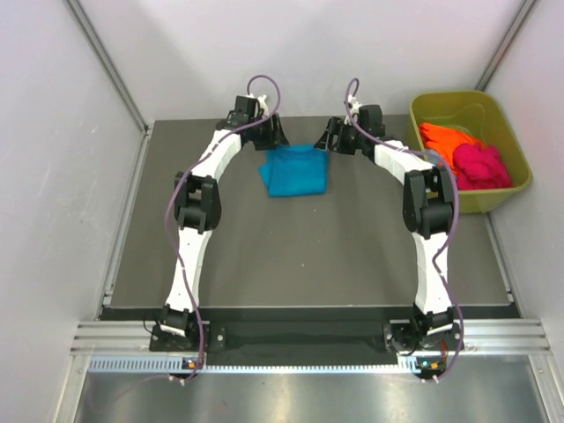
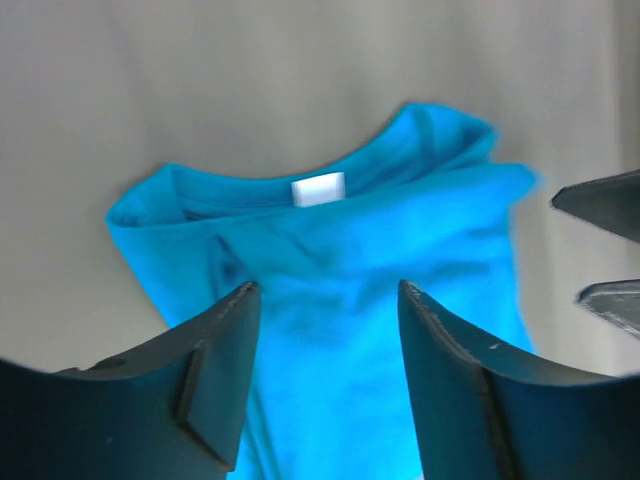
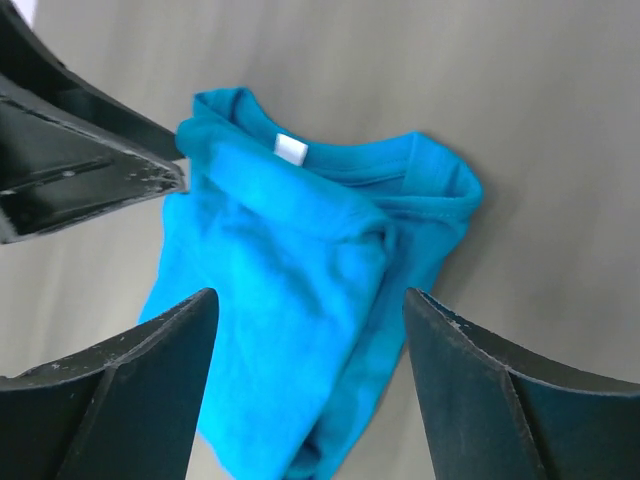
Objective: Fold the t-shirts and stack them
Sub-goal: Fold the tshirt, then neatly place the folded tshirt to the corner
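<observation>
Next, I close my left gripper on the side edge of the teal-blue t-shirt point(image 1: 275, 166) point(image 2: 290, 365) that is farther from the tub, below the t-shirt's collar.
A folded teal-blue t-shirt point(image 1: 295, 170) lies on the dark table between my two arms, its white neck label point(image 2: 318, 188) showing at the collar. My left gripper point(image 1: 271, 137) hovers at the shirt's far left corner. In the left wrist view its jaws point(image 2: 325, 290) stand open over the cloth with nothing between them. My right gripper point(image 1: 333, 139) sits at the far right corner, also open above the shirt point(image 3: 290, 300), gripping nothing. An orange t-shirt point(image 1: 445, 141) and a magenta-pink t-shirt point(image 1: 482, 166) lie crumpled in the tub.
The olive-green plastic tub point(image 1: 515, 189) stands at the table's far right, close to the right arm's elbow. White walls enclose the table on three sides. The left gripper's fingers point(image 3: 90, 160) show at the upper left of the right wrist view.
</observation>
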Tool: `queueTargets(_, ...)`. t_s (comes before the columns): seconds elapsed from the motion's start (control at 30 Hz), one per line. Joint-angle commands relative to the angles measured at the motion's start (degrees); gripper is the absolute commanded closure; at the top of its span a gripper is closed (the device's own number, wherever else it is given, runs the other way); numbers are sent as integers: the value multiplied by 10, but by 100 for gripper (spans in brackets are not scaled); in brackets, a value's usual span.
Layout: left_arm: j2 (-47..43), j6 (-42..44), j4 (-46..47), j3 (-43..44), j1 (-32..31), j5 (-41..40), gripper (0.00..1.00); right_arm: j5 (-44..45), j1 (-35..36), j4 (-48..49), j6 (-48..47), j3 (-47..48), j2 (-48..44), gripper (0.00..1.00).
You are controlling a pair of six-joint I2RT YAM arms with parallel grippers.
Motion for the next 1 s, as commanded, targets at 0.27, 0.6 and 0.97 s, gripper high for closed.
queueTargets(0.27, -149, 19, -32, -92, 17, 0, 36, -28, -1, 6, 11, -80, -98, 34)
queueTargets(0.6, -119, 25, -37, -101, 60, 28, 36, -73, 19, 36, 50, -70, -48, 36)
queueTargets(0.97, -62, 22, -39, -117, 75, 59, 38, -75, 29, 41, 65, -56, -15, 36)
